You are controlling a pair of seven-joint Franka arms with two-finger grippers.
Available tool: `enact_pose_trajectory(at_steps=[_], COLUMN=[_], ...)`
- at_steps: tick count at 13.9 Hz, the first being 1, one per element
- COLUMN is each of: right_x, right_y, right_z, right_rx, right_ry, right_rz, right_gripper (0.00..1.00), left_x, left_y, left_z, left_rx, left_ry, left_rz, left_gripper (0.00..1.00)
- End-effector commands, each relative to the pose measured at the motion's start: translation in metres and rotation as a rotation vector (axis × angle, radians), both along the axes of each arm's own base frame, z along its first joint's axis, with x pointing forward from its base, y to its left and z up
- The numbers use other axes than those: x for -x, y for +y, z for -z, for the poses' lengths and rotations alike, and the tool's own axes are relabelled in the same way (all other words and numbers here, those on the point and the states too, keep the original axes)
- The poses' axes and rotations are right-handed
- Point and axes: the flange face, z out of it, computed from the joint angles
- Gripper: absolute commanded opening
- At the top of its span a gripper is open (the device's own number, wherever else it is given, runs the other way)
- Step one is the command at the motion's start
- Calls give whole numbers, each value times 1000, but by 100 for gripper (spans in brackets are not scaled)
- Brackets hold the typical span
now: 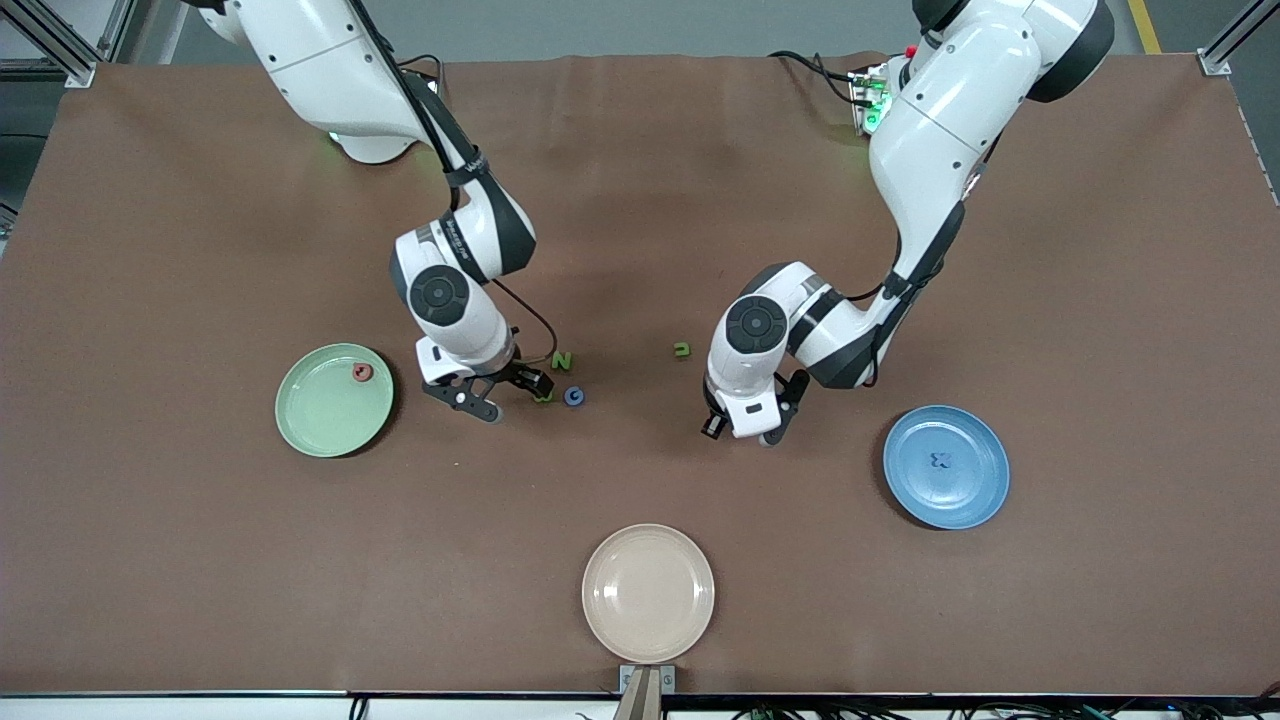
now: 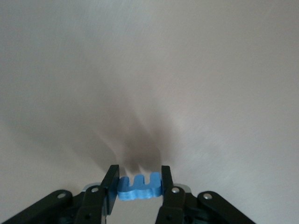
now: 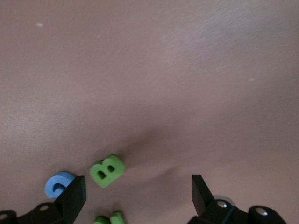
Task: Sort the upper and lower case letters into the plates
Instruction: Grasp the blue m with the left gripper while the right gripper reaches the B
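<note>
The blue foam letter will leave my left gripper on the blue plate [image 1: 925, 446], close beside the blue x. The letter is now over bare table.
My left gripper [image 1: 745, 428] is shut on a blue foam letter [image 2: 138, 187] with three prongs, held over bare table beside the blue plate [image 1: 970, 490]. That plate holds a blue x [image 1: 938, 461]. My right gripper [image 1: 510, 392] is open, low over a cluster of loose letters: a green N [image 1: 562, 360], a blue c [image 1: 574, 396] and a green B [image 1: 543, 398]. In the right wrist view the B [image 3: 107, 170] and c [image 3: 58, 183] lie just ahead of the open gripper [image 3: 137, 186]. The pale green plate [image 1: 320, 420] holds a red letter [image 1: 363, 373].
A small green letter [image 1: 682, 349] lies alone on the table between the two arms. A beige plate [image 1: 648, 592] sits empty near the table edge closest to the front camera. The brown table mat [image 1: 200, 560] surrounds everything.
</note>
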Motion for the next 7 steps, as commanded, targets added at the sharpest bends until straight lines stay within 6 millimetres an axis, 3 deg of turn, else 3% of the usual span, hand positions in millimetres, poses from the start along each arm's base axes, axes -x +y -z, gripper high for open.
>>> enact_pose_trajectory(at_steps=[1,4,5,7], right_x=[-8,-7,-8,-9], right_y=[14,19,20,22], right_z=[11,22,22,23], right_rx=[9,17,16,19], right_ry=[-6,0,-3,-7], right_rz=[10,1,-2,-17], right_gripper=[91,78,76,75], left_x=[-36,-58,-67,-73], left_y=[55,121,152,198], left_z=[-49,-76,-82,-76], left_rx=[-35,-116,-140,-160], left_ry=[-57,-18,11,80], left_rz=[57,182,220,291], left_gripper=[0,0,0,2])
